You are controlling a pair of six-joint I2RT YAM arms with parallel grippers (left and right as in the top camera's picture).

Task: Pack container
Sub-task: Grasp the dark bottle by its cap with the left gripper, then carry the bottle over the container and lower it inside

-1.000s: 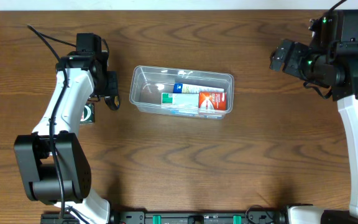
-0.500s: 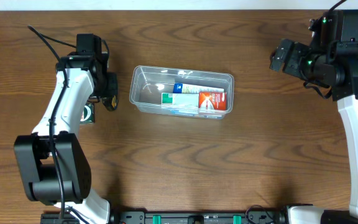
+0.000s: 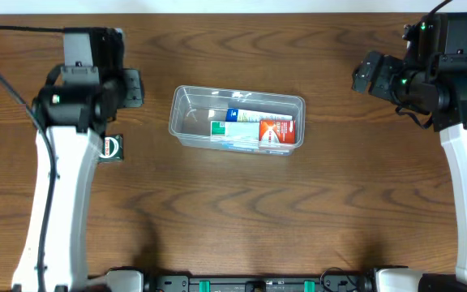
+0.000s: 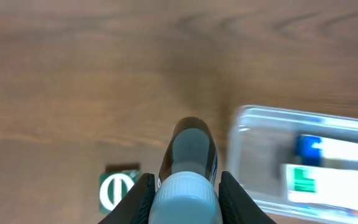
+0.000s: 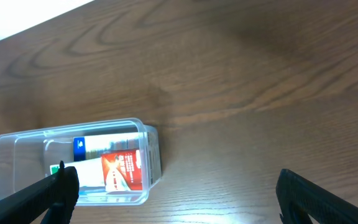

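My left gripper is going to let go of the small bottle on the middle of the blue-and-white box (image 3: 258,114), next to the red box.
The container (image 3: 175,122) is a clear plastic tub in the middle of the table, holding a red box (image 3: 276,130), a green-and-white box (image 3: 227,128) and a blue-and-white box (image 3: 242,114). It also shows in the left wrist view (image 4: 248,119) and the right wrist view (image 5: 155,155). My left gripper (image 4: 184,194) is shut on a dark bottle (image 4: 191,140) with a white cap, held above the table left of the container. In the overhead view the left gripper (image 3: 130,88) hides the bottle. My right gripper (image 5: 179,196) is open and empty, high at the far right (image 3: 365,75).
A small green box with a white round logo (image 3: 113,148) lies on the wood table left of the container, below my left arm; it also shows in the left wrist view (image 4: 118,190). The table's far edge meets a white surface (image 5: 17,18).
My left arm has risen from low beside the green box to well above the table, carrying its gripper up and back. The right arm and the container have not moved.
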